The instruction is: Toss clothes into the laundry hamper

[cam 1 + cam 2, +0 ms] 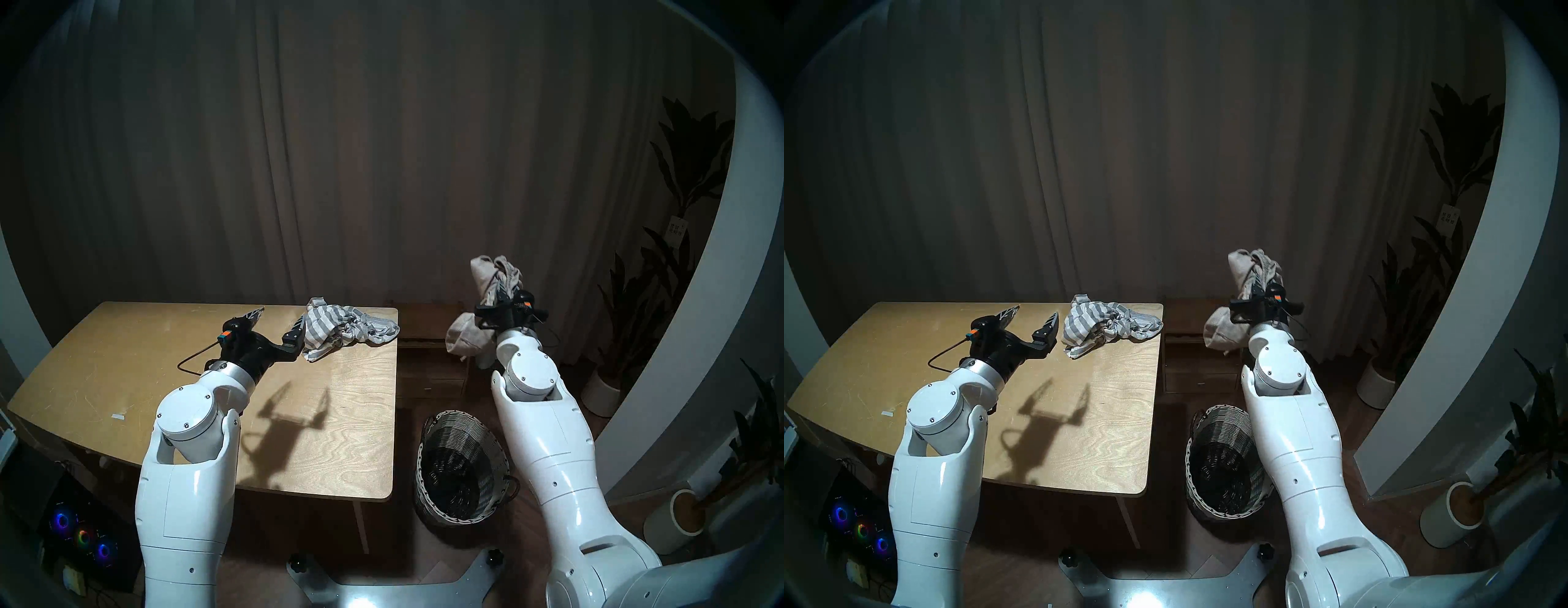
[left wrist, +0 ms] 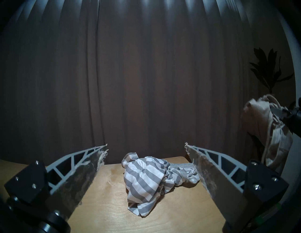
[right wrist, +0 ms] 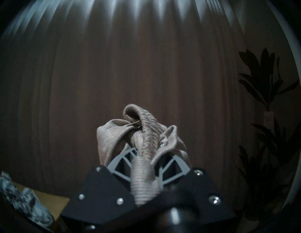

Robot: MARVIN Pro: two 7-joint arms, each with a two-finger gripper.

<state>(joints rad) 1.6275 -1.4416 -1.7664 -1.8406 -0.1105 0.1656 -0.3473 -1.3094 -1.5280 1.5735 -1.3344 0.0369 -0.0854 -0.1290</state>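
Next, my right gripper lets go of the beige-grey knit top over the dark bottom of the wicker hamper (image 1: 449,483) next to the table.
My right gripper (image 1: 494,293) is shut on the beige-grey knit top (image 1: 469,337) and holds it up in the air, right of the table and beyond the wicker hamper (image 1: 462,467). The top bunches above the fingers and hangs below them; it takes up the lower middle of the right wrist view (image 3: 143,146). The grey-and-white striped cloth (image 1: 348,331) lies crumpled at the table's far right corner (image 2: 146,177). My left gripper (image 1: 280,322) is open well above the table, with the striped cloth ahead of it, apart from the fingers. The black piece is not in view. The hamper's inside looks dark.
The wooden table (image 1: 169,361) stands left of the hamper. A low wooden cabinet with a drawer (image 1: 428,365) sits behind the hamper. White plant pots (image 1: 600,392) (image 1: 674,522) with tall plants line the right wall. A curtain (image 1: 339,148) hangs behind. A computer with coloured fans (image 1: 80,535) is at the lower left.
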